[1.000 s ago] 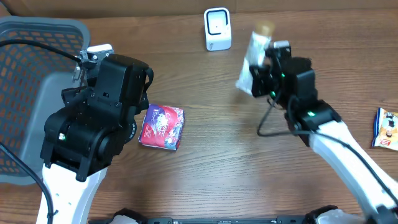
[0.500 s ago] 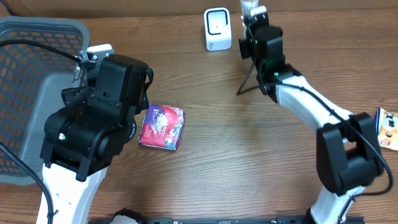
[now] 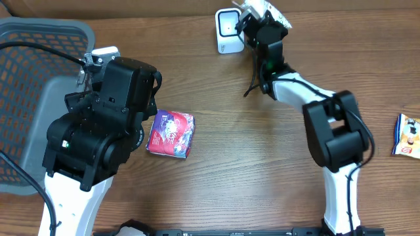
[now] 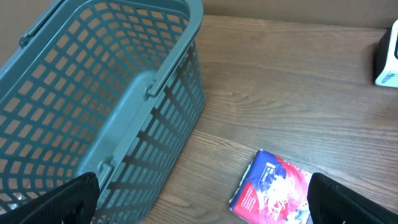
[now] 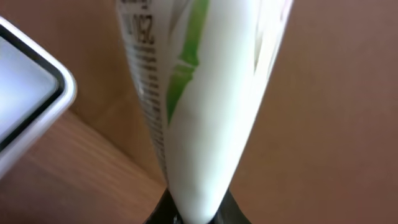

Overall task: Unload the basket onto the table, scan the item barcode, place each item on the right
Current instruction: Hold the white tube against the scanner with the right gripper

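Next, my right gripper lets go of the white tube on the packet across the table from the mesh basket [image 3: 405,130].
My right gripper [image 5: 196,214] is shut on the crimped end of a white tube with green print [image 5: 205,93]. In the overhead view the tube [image 3: 269,12] is held up at the back of the table, just right of the white scanner box [image 3: 229,29]. The scanner's dark-rimmed window [image 5: 25,99] fills the left edge of the right wrist view, close to the tube. My left gripper [image 4: 202,202] hangs open and empty over the wood beside a red and blue packet [image 4: 277,193].
A grey-blue mesh basket [image 3: 33,78] stands at the left, close to my left arm [image 3: 105,118]. The red and blue packet [image 3: 171,134] lies mid-table. Another packet [image 3: 408,136] lies at the right edge.
My right arm has swung from the middle right of the table to the back, carrying the tube up beside the scanner. The left arm has not moved.
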`<state>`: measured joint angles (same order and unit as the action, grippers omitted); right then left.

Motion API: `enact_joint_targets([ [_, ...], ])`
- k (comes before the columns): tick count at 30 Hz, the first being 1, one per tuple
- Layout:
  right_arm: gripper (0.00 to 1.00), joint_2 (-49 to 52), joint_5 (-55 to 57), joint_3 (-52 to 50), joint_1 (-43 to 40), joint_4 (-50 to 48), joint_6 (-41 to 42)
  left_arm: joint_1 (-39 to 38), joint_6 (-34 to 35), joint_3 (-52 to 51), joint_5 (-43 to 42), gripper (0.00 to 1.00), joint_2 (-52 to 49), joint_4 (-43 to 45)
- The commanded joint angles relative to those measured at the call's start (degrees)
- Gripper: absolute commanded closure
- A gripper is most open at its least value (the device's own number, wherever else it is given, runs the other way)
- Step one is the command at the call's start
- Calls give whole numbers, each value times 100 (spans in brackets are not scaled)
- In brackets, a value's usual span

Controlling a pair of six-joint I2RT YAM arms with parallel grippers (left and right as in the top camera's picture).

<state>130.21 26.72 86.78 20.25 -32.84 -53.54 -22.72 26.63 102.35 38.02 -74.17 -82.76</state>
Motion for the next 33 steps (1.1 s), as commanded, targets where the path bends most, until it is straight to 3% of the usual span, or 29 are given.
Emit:
enact_joint_targets([
  [1, 96, 122, 90, 181, 162, -485, -957, 31, 42, 79, 66, 0, -9, 24],
  [6, 96, 205, -125, 181, 269, -282, -1069, 31, 42, 79, 66, 0, -9, 24],
  [20, 96, 935, -374, 291, 313, -990, -2935, 31, 42, 79, 66, 0, -9, 24],
  [33, 96, 1196, -291, 1012, 254, -1025, -3077, 31, 42, 79, 68, 0, -9, 24],
])
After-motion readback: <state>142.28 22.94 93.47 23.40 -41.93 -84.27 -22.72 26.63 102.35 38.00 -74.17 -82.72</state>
